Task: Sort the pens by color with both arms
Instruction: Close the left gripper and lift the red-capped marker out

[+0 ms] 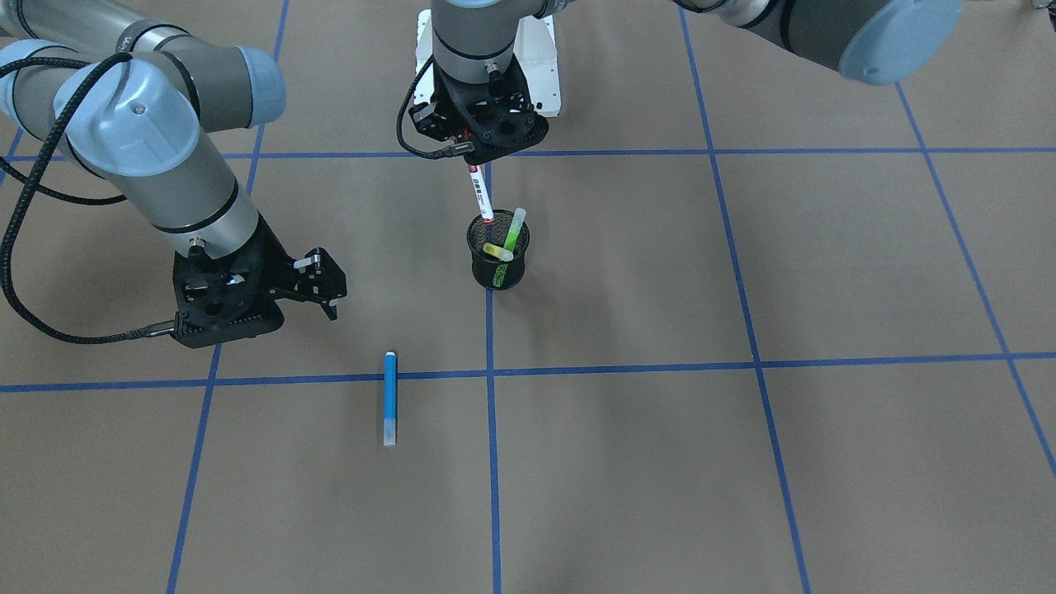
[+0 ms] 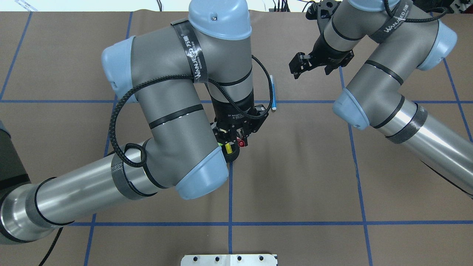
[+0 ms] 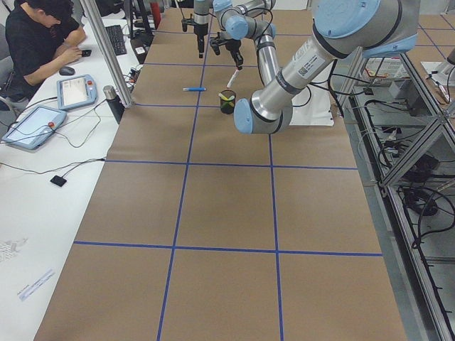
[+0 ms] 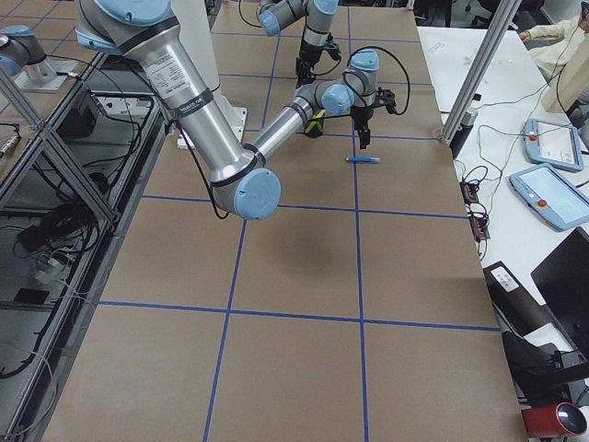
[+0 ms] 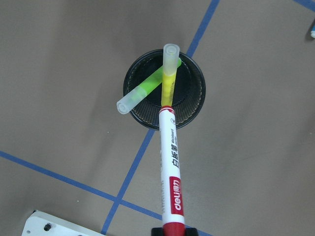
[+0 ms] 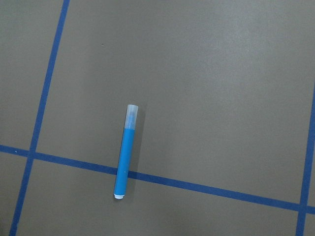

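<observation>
I will set the white pen between the blue pen and the cup's tape line (image 1: 431, 397) with my left gripper.
My left gripper (image 1: 472, 159) is shut on the red-capped white pen (image 1: 479, 194) and holds it tilted, with its lower end at the rim of the black mesh cup (image 1: 497, 271). In the left wrist view the white pen (image 5: 170, 167) points down at the cup (image 5: 198, 105). The lime green pen (image 5: 150, 84) and the yellow pen (image 5: 168, 81) lean inside the cup. The blue pen (image 1: 389, 398) lies flat on the brown table, also in the right wrist view (image 6: 125, 152). My right gripper (image 1: 327, 288) is open and empty, hovering near the blue pen.
Blue tape lines divide the brown table into squares. The white base plate (image 1: 540, 74) lies behind the cup. An operator (image 3: 43, 35), tablets and a metal post (image 3: 106, 57) are along the table's near side.
</observation>
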Robot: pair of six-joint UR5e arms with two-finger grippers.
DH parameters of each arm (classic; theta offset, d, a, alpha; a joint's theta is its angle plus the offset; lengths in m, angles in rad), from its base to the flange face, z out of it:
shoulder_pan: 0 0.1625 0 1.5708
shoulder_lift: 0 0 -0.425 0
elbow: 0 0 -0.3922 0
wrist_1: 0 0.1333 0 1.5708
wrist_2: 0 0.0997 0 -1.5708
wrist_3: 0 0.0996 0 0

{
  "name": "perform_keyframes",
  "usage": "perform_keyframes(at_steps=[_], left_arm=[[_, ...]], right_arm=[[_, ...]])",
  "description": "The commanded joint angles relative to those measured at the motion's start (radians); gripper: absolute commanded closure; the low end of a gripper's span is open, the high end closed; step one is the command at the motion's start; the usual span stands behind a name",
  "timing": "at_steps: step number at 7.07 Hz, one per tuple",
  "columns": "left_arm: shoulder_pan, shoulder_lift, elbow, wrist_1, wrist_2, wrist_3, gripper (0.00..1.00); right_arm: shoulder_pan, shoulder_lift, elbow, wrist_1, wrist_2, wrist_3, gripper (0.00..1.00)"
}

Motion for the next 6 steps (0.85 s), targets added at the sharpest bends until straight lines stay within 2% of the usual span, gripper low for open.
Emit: perform_keyframes(at_steps=[1, 2, 4, 6], left_arm=[[-0.064, 0.004, 0.007, -0.049, 0.016, 0.172, 0.82], [-0.084, 0.008, 0.056, -0.157, 0.019, 0.184, 0.84], [-0.103, 0.009, 0.251, -0.451, 0.040, 0.185, 0.84], [-0.130, 0.007, 0.317, -0.524, 0.065, 0.271, 0.84]], right_arm=[[0.000, 0.002, 0.001, 0.000, 0.003, 0.002, 0.01], [0.000, 0.002, 0.002, 0.002, 0.004, 0.002, 0.01], [0.000, 0.002, 0.002, 0.003, 0.006, 0.002, 0.01], [0.000, 0.000, 0.002, 0.003, 0.007, 0.002, 0.01]])
